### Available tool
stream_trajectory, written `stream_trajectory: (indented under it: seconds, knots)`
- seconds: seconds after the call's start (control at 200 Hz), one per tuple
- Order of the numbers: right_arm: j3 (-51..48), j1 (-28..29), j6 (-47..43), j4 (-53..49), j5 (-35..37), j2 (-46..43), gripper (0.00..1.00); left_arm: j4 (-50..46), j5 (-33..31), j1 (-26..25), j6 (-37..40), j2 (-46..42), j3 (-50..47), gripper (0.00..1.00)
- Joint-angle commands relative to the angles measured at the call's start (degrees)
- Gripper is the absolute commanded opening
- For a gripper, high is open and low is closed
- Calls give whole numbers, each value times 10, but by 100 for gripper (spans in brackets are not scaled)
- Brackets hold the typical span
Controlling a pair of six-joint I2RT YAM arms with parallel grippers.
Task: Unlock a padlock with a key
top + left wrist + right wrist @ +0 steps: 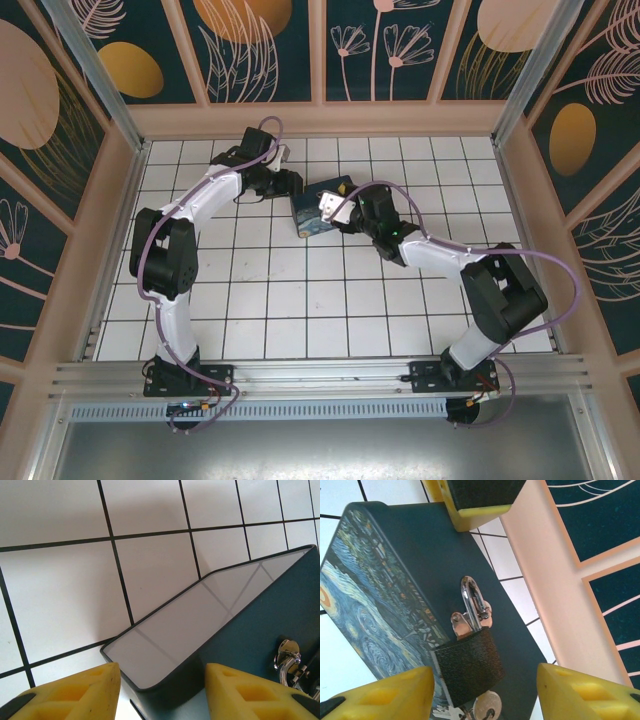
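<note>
The padlock's body sits crooked between the fingers of the robot's right gripper with its shackle through the hasp, so that gripper should grip the padlock's broad sides (470, 667) and pull the shackle clear.
The padlock (467, 662) has a dark textured body, and its silver shackle (472, 602) passes through the hasp of a blue swirl-painted box (375, 600). The silvery key (487, 711) sticks in the bottom of the lock. My right gripper (482, 675) is open, one yellow finger on each side of the lock body with gaps. My left gripper (162, 669) is partly open over a rounded corner of the box (165, 630), and the hasp and shackle (287, 662) show at the right. From above, the left gripper (292, 190) and right gripper (340, 208) meet at the box (312, 218).
The box rests on a white tiled floor (300, 300). A peach frame and patterned back wall (320, 110) stand close behind it. One yellow finger (475, 505) of the left gripper hangs over the box's far end.
</note>
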Motion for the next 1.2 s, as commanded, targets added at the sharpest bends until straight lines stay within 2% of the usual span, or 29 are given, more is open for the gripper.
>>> stream_trajectory:
  seconds: [0.0, 0.135, 0.35, 0.576, 0.816, 1.101, 1.196]
  knots:
    - [-1, 11, -2, -8, -13, -8, 56, -39, 0, 4, 8, 8, 4, 48]
    - [-7, 11, -4, -29, -12, -20, 57, -41, 1, 4, 8, 8, 8, 48]
    - [-6, 5, -8, 4, 2, 10, 55, -39, 6, 5, 8, 10, 7, 48]
    - [8, 3, -14, 16, 0, 31, 48, -35, 7, 4, 8, 10, 4, 48]
    - [9, 2, -8, 14, 1, 24, 34, -36, 7, 4, 11, 10, 3, 47]
    - [23, -3, 17, -38, -18, -11, 26, -38, 12, 4, 14, 14, 6, 46]
    - [34, -4, 22, -64, -23, -12, 20, -41, 14, 4, 23, 13, 9, 46]
